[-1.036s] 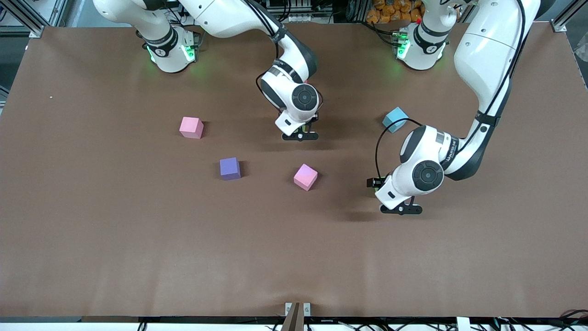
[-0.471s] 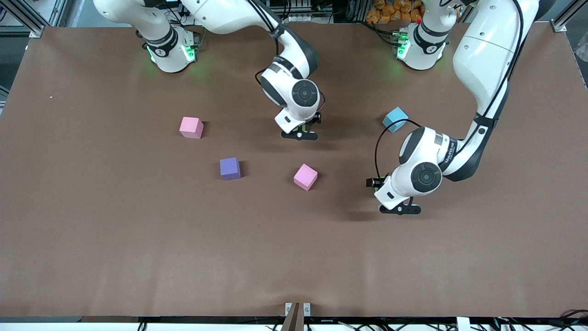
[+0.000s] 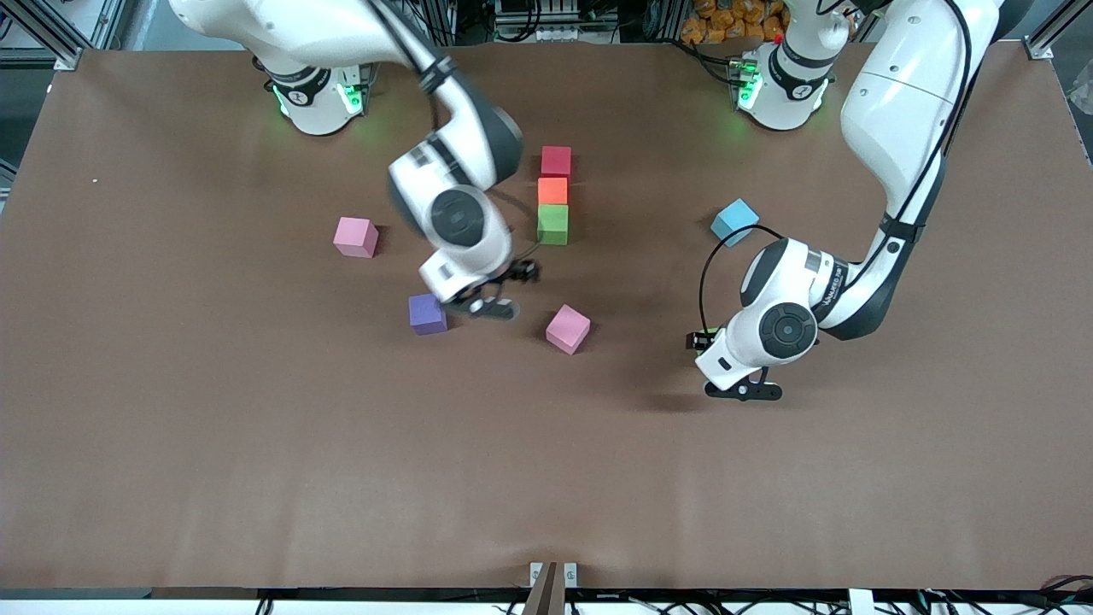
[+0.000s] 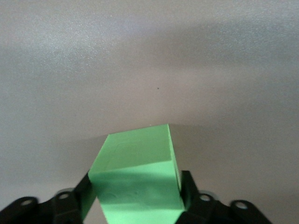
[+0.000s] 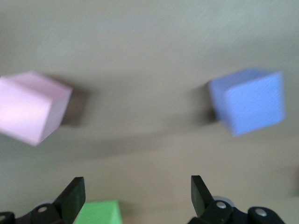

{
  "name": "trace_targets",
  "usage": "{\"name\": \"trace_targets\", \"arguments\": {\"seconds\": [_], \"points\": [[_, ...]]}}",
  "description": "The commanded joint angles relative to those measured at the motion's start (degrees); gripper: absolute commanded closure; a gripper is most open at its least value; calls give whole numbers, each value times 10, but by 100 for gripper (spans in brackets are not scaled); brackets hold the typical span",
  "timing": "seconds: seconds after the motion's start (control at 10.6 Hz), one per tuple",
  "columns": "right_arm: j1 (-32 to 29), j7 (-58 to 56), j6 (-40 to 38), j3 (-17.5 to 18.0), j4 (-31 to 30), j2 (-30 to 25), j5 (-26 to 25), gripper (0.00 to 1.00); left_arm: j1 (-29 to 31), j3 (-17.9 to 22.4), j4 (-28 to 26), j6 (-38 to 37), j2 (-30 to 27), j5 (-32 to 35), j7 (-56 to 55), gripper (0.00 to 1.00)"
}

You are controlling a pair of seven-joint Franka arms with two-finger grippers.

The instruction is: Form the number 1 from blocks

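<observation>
The robot's right gripper needs to next go to the purple block, next to its open fingers, and close on the purple block's opposite sides (image 3: 427,314) (image 5: 247,102).
A red block (image 3: 556,160), an orange block (image 3: 552,190) and a green block (image 3: 552,224) lie touching in a straight column mid-table. My right gripper (image 3: 490,304) (image 5: 138,196) is open and empty, low over the table between the purple block (image 3: 426,314) (image 5: 250,100) and a pink block (image 3: 568,329) (image 5: 30,112). The column's green block (image 5: 98,212) shows by one of its fingers. My left gripper (image 3: 741,391) (image 4: 135,203) has the second green block (image 4: 135,177) between its fingers, over bare table toward the left arm's end. That block is hidden in the front view.
Another pink block (image 3: 355,237) sits toward the right arm's end. A light blue block (image 3: 734,220) lies close to the left arm's elbow. The brown table (image 3: 546,478) stretches wide toward the front camera.
The right arm swung away from the column toward the purple block, uncovering the red, orange and green blocks. The left arm with its green block has barely moved.
</observation>
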Motion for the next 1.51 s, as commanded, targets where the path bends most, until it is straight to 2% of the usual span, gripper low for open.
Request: {"name": "trace_targets", "arguments": {"seconds": [0.0, 0.19, 0.38, 0.66, 0.85, 1.13, 1.41], "points": [[-60, -98, -3, 9, -17, -3, -21, 0, -6, 2, 9, 3, -1, 11, 1, 100], [-97, -198, -2, 9, -31, 2, -22, 0, -20, -4, 16, -3, -28, 5, -6, 100], [-120, -275, 7, 9, -54, 10, -23, 0, -63, -17, 11, -10, -45, 1, -33, 100], [-113, -272, 45, 11, -68, 25, -17, 0, -117, -43, 15, -11, -48, -10, -105, 100], [-110, -275, 44, 12, -68, 25, -16, 0, -140, -58, 15, -10, -47, -66, -129, 100], [-105, -276, 47, 12, -74, 31, -17, 0, -181, -60, 15, -2, -30, -73, -154, 100], [-106, -277, 72, 12, -83, 41, -17, 0, -222, -60, 14, 48, 0, -75, -203, 100]]}}
